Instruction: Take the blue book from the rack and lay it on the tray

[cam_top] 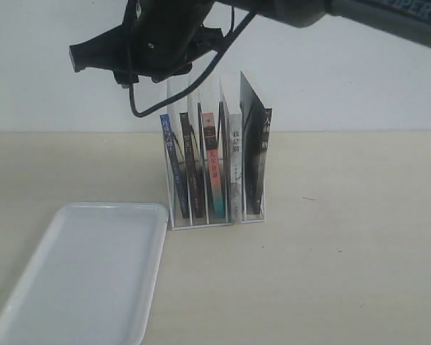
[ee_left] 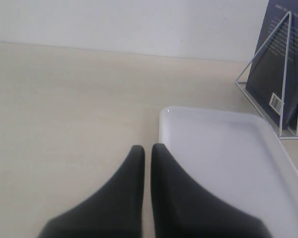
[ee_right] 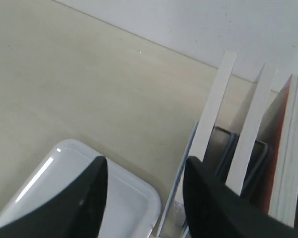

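Note:
Next, my right gripper grips the blue book on its top edge (cam_top: 164, 116) (ee_right: 191, 171), close to its spine, so that it can lift out of the rack.
The blue book (cam_top: 174, 167) stands upright in the leftmost slot of the white wire rack (cam_top: 253, 218). The white tray (cam_top: 86, 277) lies flat to the rack's lower left, with nothing on it. My right gripper (cam_top: 154, 68) hangs above the rack's left end. In the right wrist view the right gripper (ee_right: 145, 166) is open, with the blue book's thin top edge (ee_right: 181, 171) by its right finger and well below it, beside the tray's corner (ee_right: 134, 196). My left gripper (ee_left: 148, 148) is shut and empty, facing the tray's left edge, with the blue book off to the right.
Several other books (cam_top: 214, 169) fill the remaining rack slots to the right of the blue one, the rightmost (cam_top: 255, 144) leaning. The beige table (cam_top: 345, 273) extends to the right of the rack; a white wall stands behind it.

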Available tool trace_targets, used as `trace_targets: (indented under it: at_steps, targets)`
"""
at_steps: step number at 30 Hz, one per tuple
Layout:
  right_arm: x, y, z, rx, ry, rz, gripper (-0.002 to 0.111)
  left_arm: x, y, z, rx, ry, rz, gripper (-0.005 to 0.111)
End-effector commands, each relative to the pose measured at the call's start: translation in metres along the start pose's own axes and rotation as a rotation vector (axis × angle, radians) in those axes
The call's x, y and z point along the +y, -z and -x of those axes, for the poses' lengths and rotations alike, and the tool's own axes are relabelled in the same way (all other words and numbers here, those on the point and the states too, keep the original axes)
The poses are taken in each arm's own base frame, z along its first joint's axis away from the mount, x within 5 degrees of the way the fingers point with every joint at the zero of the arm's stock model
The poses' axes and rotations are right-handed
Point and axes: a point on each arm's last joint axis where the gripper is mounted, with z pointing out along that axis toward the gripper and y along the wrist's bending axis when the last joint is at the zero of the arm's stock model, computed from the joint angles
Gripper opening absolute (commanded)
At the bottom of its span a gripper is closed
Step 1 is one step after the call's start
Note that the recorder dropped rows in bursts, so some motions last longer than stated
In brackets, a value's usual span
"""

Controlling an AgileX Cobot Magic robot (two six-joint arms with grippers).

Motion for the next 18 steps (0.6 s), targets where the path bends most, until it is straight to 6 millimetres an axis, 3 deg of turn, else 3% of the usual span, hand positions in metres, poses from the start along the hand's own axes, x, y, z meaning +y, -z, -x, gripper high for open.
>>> trace_targets:
  at_steps: [1, 8, 18]
  targets:
    - [0.0, -0.015, -0.001, 0.018, 0.017, -0.028, 0.046, 0.0, 0.0, -0.001, 0.0, 0.01, -0.005, 0.004]
    - [-0.015, -0.023, -0.002, 0.04, -0.021, -0.076, 0.046, 0.0, 0.0, -0.001, 0.0, 0.01, -0.005, 0.004]
    - [-0.015, -0.034, -0.005, 0.027, -0.007, -0.085, 0.046, 0.0, 0.0, -0.001, 0.0, 0.01, -0.005, 0.004]
